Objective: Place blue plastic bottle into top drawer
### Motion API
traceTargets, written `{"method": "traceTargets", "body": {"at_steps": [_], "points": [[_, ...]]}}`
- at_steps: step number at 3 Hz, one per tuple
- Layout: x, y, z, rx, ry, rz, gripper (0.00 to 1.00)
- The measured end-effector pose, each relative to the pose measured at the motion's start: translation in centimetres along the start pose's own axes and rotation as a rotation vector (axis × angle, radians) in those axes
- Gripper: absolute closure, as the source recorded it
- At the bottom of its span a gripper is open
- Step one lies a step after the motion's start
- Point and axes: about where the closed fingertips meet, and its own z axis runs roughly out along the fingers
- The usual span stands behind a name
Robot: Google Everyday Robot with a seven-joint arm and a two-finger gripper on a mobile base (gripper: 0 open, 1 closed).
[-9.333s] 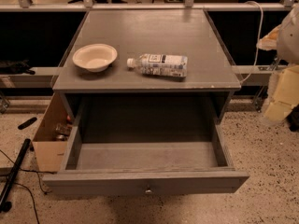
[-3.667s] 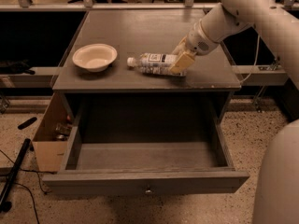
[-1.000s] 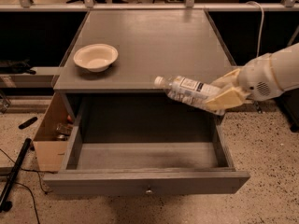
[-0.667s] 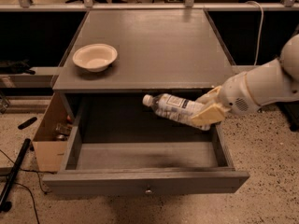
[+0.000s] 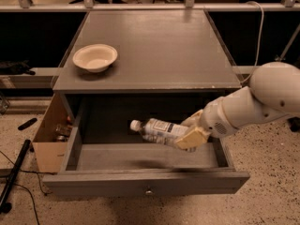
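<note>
Next, I release the plastic bottle on the middle of the drawer's bottom [image 5: 148,138], straight behind the round knob.
The plastic bottle [image 5: 157,130], clear with a white cap and a pale label, lies nearly level in my gripper [image 5: 188,134], cap pointing left. The gripper is shut on its bottom end and holds it inside the open top drawer [image 5: 140,183], a little above the drawer floor, right of the middle. The white arm reaches in from the right. The drawer is pulled far out of the grey cabinet and has a small round knob [image 5: 148,191] on its worn front panel.
A cream round bowl [image 5: 95,56] sits on the cabinet top [image 5: 159,46] at the left. A brown cardboard box [image 5: 47,137] with small items stands on the floor left of the drawer. A black pole [image 5: 13,173] and cables lie on the speckled floor.
The gripper has carried the bottle from the cabinet top down over the front edge and lower into the open drawer. The bowl and drawer have not moved.
</note>
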Motion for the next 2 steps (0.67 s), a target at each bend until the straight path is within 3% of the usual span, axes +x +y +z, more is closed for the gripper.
{"method": "traceTargets", "body": {"at_steps": [1, 2], "points": [[-0.6, -0.3, 2.7, -0.005, -0.015, -0.013, 1.00], [0.4, -0.5, 6.6, -0.012, -0.041, 0.017, 1.00]]}}
